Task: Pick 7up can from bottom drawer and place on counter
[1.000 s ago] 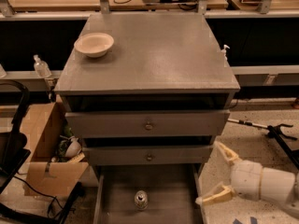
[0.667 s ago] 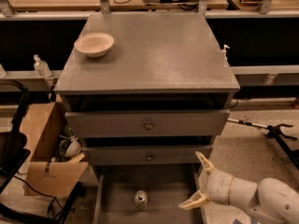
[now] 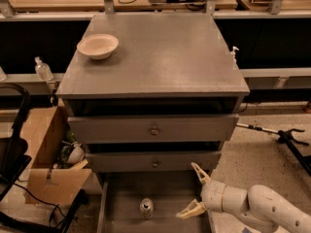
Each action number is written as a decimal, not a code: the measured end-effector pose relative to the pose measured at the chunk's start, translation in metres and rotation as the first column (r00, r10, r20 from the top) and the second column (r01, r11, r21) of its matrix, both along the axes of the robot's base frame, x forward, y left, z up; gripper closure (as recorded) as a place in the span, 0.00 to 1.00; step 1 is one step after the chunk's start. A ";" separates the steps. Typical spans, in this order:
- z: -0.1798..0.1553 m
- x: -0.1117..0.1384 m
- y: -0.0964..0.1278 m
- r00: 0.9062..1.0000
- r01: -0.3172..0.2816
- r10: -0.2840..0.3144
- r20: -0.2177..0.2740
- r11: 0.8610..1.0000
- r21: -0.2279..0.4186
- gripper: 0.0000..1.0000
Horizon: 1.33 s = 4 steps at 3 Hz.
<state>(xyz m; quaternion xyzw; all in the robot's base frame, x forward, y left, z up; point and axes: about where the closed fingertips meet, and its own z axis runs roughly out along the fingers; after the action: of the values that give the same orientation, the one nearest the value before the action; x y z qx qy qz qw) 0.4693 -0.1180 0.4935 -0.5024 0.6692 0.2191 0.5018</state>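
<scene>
The robot's gripper will next go to the upper body of the 7up can (image 3: 146, 208), just below the can's silver lid, and close there.
The 7up can (image 3: 146, 207) stands upright on the floor of the open bottom drawer (image 3: 121, 193), its silver lid facing up. My gripper (image 3: 192, 191) is open, its two cream fingers spread wide, and hangs over the drawer's right side. It is to the right of the can and does not touch it. The white arm reaches in from the lower right. The counter (image 3: 160, 57) is the broad grey top of the cabinet above the drawers.
A cream bowl (image 3: 97, 45) sits at the counter's back left. Two closed drawer fronts with knobs (image 3: 154, 130) are above the open drawer. An open cardboard box (image 3: 46, 154) stands left of the cabinet. A pump bottle (image 3: 43, 69) is at the left. A black stand (image 3: 286, 137) lies right.
My gripper has moved left from beside the cabinet to over the drawer's right side, closer to the can. The can and the bowl have not moved.
</scene>
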 end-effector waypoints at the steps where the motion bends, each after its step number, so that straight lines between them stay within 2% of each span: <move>1: -0.034 0.004 0.014 0.999 -0.020 0.020 -0.029 1.000 0.002 0.00; 2: -0.118 0.018 0.045 0.994 -0.091 0.092 -0.062 0.996 0.013 0.00; 3: -0.187 0.032 0.067 0.987 -0.139 0.143 -0.070 0.988 0.064 0.00; 4: -0.241 0.045 0.092 0.981 -0.164 0.174 -0.080 0.979 0.120 0.00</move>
<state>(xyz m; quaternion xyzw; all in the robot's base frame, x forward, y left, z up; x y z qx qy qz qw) 0.5141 -0.0257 0.2526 -0.5180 0.6324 0.3209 0.4783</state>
